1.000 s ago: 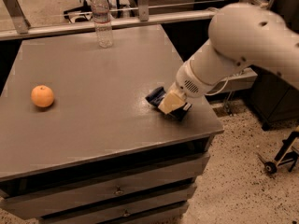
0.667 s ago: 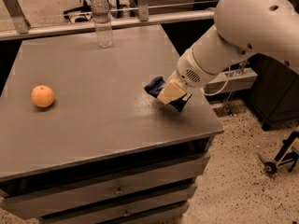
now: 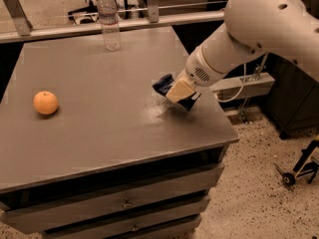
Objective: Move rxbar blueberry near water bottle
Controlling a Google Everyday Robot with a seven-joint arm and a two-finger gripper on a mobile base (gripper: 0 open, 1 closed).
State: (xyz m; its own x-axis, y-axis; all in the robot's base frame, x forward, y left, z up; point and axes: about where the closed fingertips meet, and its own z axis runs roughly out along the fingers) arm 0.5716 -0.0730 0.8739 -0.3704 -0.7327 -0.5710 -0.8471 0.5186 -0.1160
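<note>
Next, I need to carry the rxbar blueberry, now just above the grey table, over to the water bottle's base (image 3: pixel 126 52); it's too early to release it here.
The rxbar blueberry (image 3: pixel 163 84) is a dark navy-blue wrapper, held in my gripper (image 3: pixel 177 93) over the right part of the grey table (image 3: pixel 99 128). The bar is lifted a little off the tabletop, and its ends stick out on both sides of the tan fingers (image 3: pixel 179 89). The gripper is shut on it. The water bottle (image 3: pixel 109 20), clear with a white cap, stands upright at the table's far edge, well to the upper left of the gripper.
An orange (image 3: pixel 46 102) lies on the left side of the table. A metal rail (image 3: pixel 149 19) runs behind the far edge. Drawers (image 3: pixel 124 203) sit below the tabletop. A wheeled base (image 3: pixel 299 168) stands on the floor at the right.
The gripper has lifted the bar off the tabletop and moved it slightly up and toward the far side. The bottle and orange have not moved.
</note>
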